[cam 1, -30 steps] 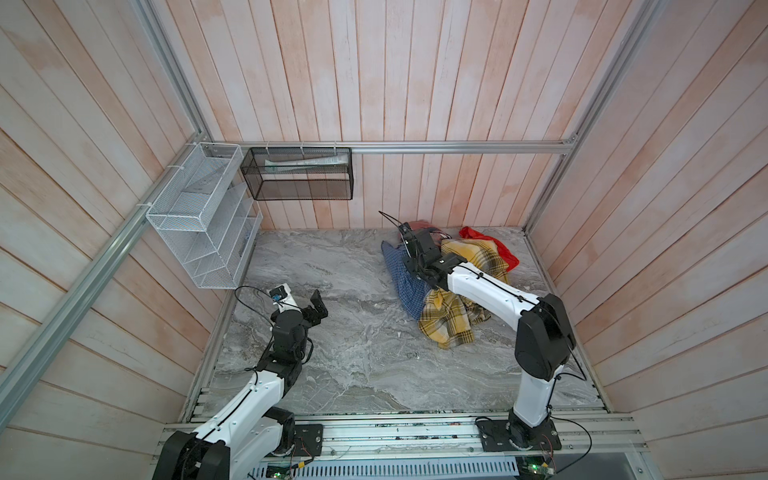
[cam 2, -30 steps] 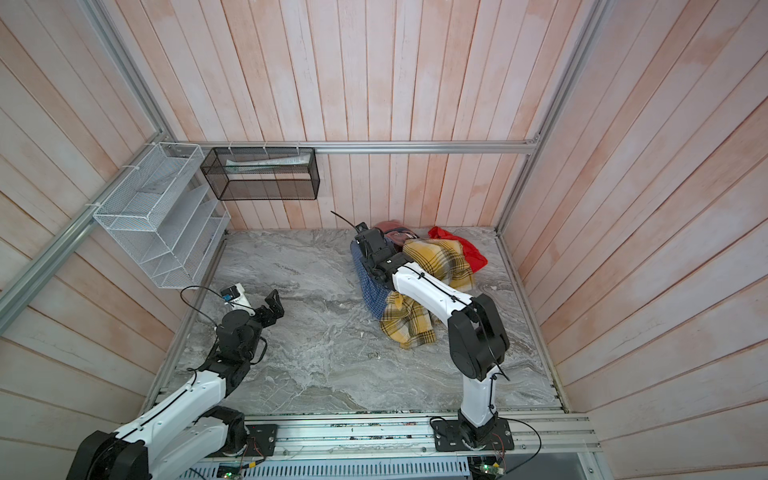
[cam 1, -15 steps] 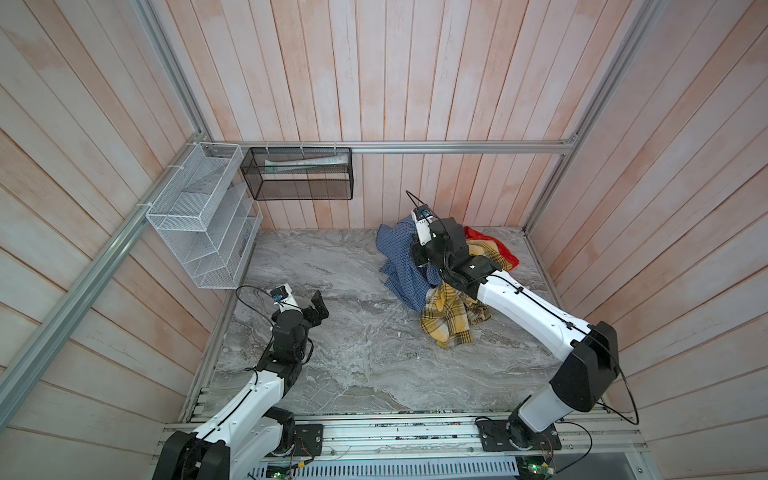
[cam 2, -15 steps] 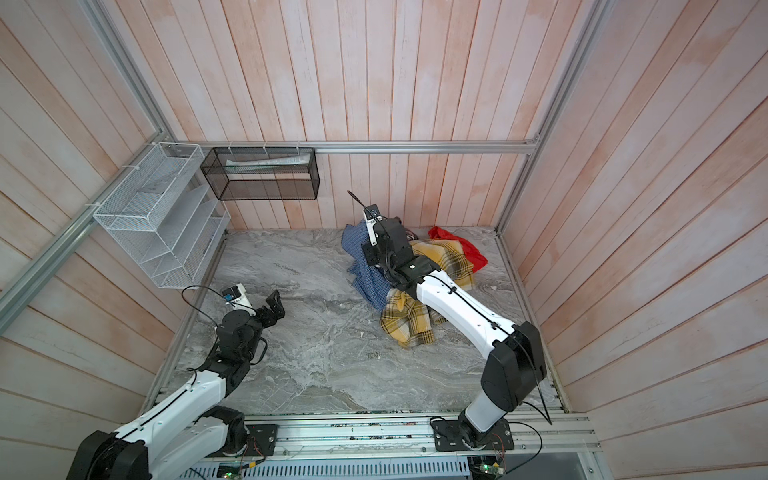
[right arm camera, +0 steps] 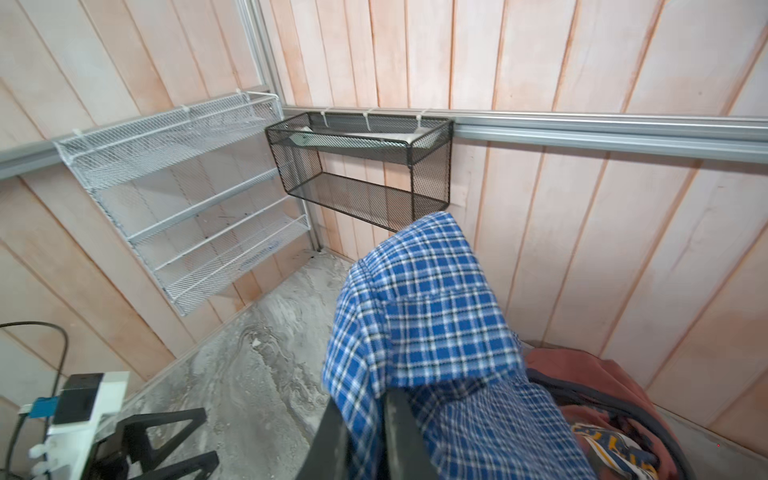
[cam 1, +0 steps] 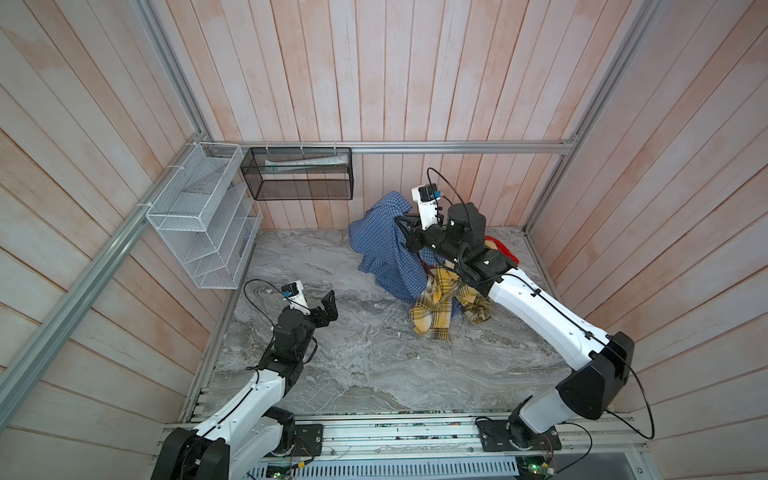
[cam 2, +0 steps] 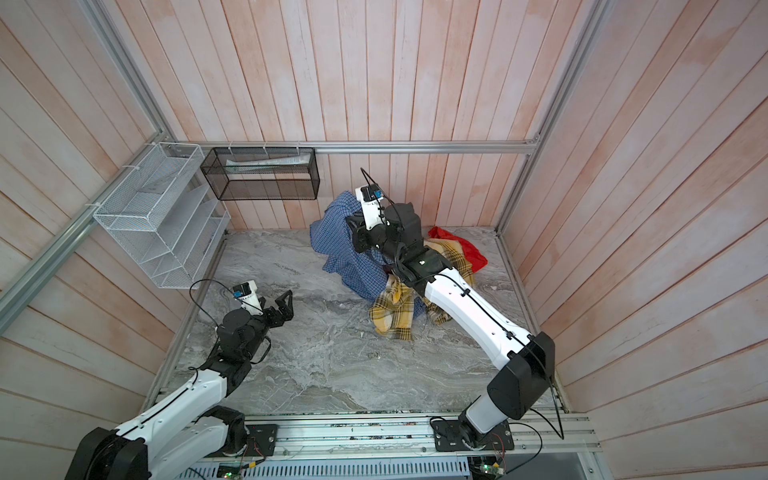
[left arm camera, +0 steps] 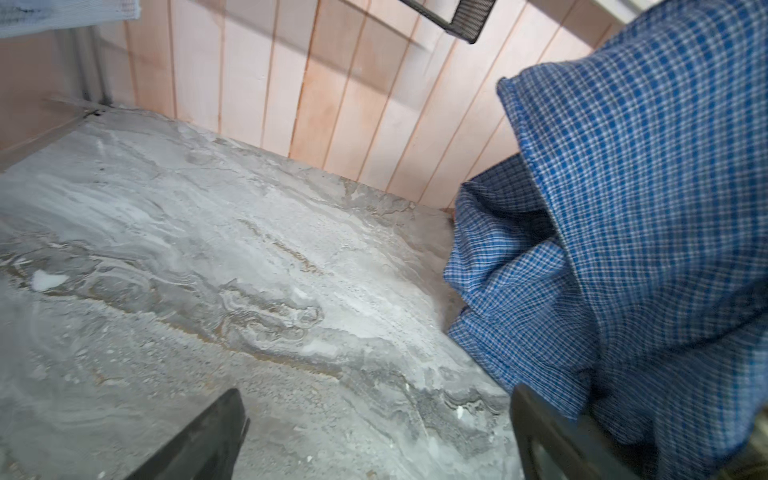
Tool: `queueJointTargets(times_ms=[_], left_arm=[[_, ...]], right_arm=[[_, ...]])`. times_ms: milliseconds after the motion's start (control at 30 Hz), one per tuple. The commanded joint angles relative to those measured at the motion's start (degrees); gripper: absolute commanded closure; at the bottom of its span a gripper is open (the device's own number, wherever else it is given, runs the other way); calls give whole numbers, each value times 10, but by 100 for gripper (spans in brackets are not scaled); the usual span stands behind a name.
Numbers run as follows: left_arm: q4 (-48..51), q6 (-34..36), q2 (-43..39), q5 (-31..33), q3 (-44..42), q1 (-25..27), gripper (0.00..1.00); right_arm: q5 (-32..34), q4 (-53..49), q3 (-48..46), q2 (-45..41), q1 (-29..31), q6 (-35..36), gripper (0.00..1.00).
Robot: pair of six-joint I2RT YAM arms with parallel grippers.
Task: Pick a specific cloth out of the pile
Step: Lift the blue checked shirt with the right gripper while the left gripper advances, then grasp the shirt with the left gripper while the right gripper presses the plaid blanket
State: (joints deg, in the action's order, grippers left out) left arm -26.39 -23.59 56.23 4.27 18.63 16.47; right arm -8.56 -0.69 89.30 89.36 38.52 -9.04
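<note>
The left gripper should next move to the blue checked shirt's lower folds (cam 1: 393, 278) (left arm camera: 524, 316), next to the yellow-and-black plaid, and close there.
The cloth (cam 1: 380, 249) (cam 2: 343, 253), a blue checked shirt, hangs lifted near the back wall. Its lower folds rest on the marble floor against the pile (cam 1: 434, 309) (cam 2: 392, 311). My right gripper (cam 1: 409, 235) (cam 2: 358, 237) (right arm camera: 363, 411) is shut on a fold of the cloth (right arm camera: 415, 316) and holds it above the pile. The pile shows yellow-and-black plaid, a red piece (cam 2: 461, 247) and a dusty-pink garment (right arm camera: 590, 374). My left gripper (cam 1: 326, 309) (cam 2: 283, 307) (left arm camera: 376, 392) stands open and empty over bare floor at the left. The cloth (left arm camera: 623, 208) fills one side of its wrist view.
A white wire rack (cam 1: 199, 232) hangs on the left wall. A black mesh basket (cam 1: 299, 176) hangs on the back wall, close to the lifted shirt. Wooden walls close in three sides of the marble floor (cam 1: 365, 361).
My right gripper has risen from the pile and drawn the blue shirt up towards the back wall. The yellow plaid has shifted a little. The left arm has moved slightly to the right.
</note>
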Motion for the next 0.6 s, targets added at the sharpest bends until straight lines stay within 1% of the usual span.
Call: queueJointTargets(times_ms=[0,67,200,367,400,500,567], left_arm=[[-67,10,22,-65,28,12,0],[-89,4,52,-79,47,23,0],[-99,-5,120,-88,90,42,0],[-76,-24,181,-23,138,67,0],[-80,-29,189,-24,143,67,0],[-104,-29,215,-51,154,67,0],[-91,-26,243,-90,182,66,0]], right_arm=[[-45,66,2,-5,0,-32,100],[-27,72,-29,-8,-1,-34,100],[20,89,-110,-16,-12,-36,100],[22,107,-210,-17,-42,-52,100],[25,114,-228,-19,-44,-52,100],[47,126,-272,-14,-62,-50,100],[41,107,-279,5,-80,-53,100]])
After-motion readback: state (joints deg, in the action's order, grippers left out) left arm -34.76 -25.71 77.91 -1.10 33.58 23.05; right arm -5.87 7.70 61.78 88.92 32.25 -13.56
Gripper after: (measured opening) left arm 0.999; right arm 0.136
